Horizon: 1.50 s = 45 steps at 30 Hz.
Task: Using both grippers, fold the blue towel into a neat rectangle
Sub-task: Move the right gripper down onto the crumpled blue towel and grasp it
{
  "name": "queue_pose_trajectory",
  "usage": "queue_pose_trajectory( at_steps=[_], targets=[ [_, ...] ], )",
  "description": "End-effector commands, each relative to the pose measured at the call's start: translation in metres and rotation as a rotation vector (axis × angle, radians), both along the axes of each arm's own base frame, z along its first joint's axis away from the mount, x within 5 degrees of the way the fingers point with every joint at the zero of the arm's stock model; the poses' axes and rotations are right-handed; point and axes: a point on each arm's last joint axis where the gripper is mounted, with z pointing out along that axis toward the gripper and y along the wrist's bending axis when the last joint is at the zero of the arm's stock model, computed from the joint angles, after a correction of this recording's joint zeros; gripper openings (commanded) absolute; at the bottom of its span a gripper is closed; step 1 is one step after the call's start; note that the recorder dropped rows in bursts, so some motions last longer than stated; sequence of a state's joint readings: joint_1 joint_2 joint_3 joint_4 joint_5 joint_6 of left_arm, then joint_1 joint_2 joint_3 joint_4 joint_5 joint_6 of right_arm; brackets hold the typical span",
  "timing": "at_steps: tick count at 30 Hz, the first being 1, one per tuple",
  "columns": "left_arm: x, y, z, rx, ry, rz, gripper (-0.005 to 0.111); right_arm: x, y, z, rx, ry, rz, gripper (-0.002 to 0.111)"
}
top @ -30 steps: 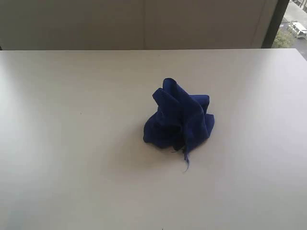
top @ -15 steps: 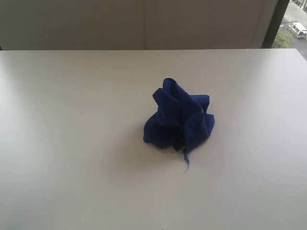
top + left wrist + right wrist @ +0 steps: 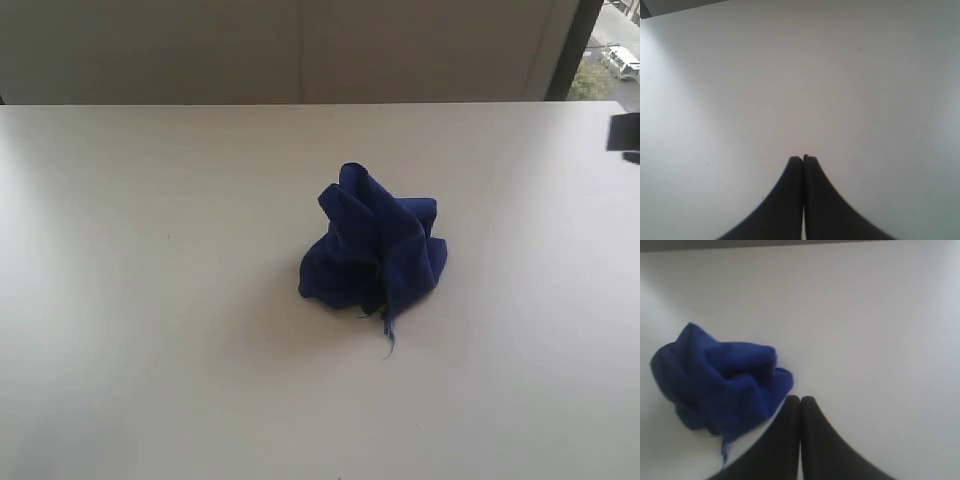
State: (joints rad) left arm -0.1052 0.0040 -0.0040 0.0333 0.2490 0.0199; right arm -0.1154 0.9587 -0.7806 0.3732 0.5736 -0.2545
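The loose thread trails at the blue towel's near corner (image 3: 388,324) (image 3: 726,439). My right gripper goes there next and closes on it.
The blue towel (image 3: 374,252) lies crumpled in a heap near the middle of the white table (image 3: 150,300), a loose thread trailing from its near side. In the right wrist view the blue towel (image 3: 720,377) sits to the left of my right gripper (image 3: 800,399), whose black fingers are pressed together, apart from the cloth. A black part of the right arm (image 3: 625,133) shows at the right edge of the exterior view. My left gripper (image 3: 803,159) is shut over bare table, with no towel in its view.
The table's far edge (image 3: 300,104) runs below a plain wall. A window strip (image 3: 605,50) shows at the far right.
A black part of the right arm has come into the exterior view at the right edge. The towel has not moved.
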Motion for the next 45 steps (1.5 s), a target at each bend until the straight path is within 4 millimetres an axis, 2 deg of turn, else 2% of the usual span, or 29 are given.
queue_pose_trajectory(
  at_steps=[1, 9, 15, 19, 23, 27, 35, 45],
  targets=[
    [0.0, 0.0, -0.002, 0.002, 0.005, 0.002, 0.0, 0.013, 0.025, -0.014, 0.016, 0.068, 0.135, 0.0],
    [0.0, 0.0, -0.002, 0.002, 0.005, 0.002, 0.0, 0.038, 0.071, -0.052, 0.031, 0.213, 0.303, 0.0],
    [0.0, 0.0, -0.002, 0.002, 0.005, 0.002, 0.0, 0.057, 0.098, -0.085, 0.018, 0.268, 0.348, 0.0],
    [0.0, 0.0, -0.002, 0.002, 0.005, 0.002, 0.0, 0.062, 0.114, -0.098, 0.018, 0.272, 0.369, 0.0],
    [0.0, 0.0, -0.002, 0.002, 0.005, 0.002, 0.0, 0.065, 0.127, -0.108, 0.002, 0.269, 0.394, 0.009],
    [0.0, 0.0, -0.002, 0.002, 0.005, 0.002, 0.0, 0.071, 0.132, -0.122, -0.011, 0.281, 0.385, 0.025],
    [0.0, 0.0, -0.002, 0.002, 0.005, 0.002, 0.0, 0.084, 0.133, -0.149, -0.038, 0.301, 0.351, 0.05],
    [0.0, 0.0, -0.002, 0.002, 0.005, 0.002, 0.0, 0.093, 0.133, -0.164, -0.024, 0.286, 0.282, 0.052]
  ],
)
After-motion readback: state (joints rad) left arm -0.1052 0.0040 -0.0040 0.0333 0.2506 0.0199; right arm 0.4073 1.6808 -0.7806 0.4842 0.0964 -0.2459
